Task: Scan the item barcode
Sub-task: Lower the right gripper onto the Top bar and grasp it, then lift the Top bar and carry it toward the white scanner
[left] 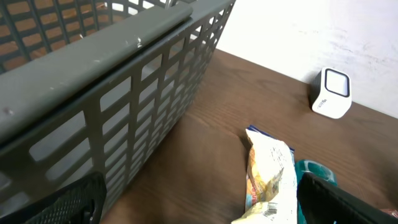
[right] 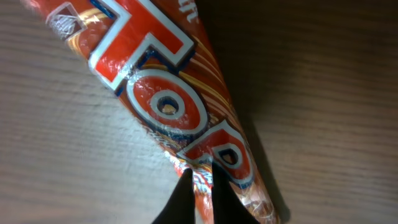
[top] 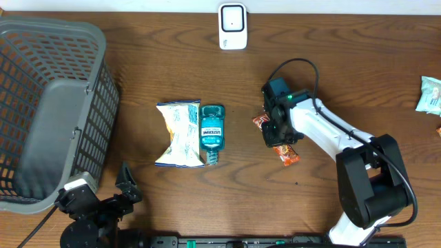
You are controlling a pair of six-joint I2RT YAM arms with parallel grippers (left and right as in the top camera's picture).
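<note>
My right gripper's fingers are closed over the candy bar's lettered side, so they should open and grip the candy bar across its width [right: 229, 167] before lifting it.
An orange-red candy bar [right: 168, 93] with large white-outlined letters lies on the wooden table. My right gripper [right: 202, 186] is shut just above its wrapper, with nothing between the two dark fingertips. From overhead the right gripper [top: 275, 134] covers the middle of the candy bar [top: 286, 154], whose ends stick out on both sides. The white barcode scanner [top: 233, 26] stands at the far edge of the table and shows as the scanner [left: 333, 93] in the left wrist view. My left gripper [top: 103, 187] rests open at the near left, nothing between its fingers.
A grey mesh basket [top: 69, 29] fills the left side, its wall [left: 124, 93] close to the left gripper [left: 199, 210]. A crumpled chips bag [top: 179, 133] and a teal mouthwash bottle [top: 212, 131] lie side by side mid-table. A pale packet [top: 431, 93] sits at the right edge.
</note>
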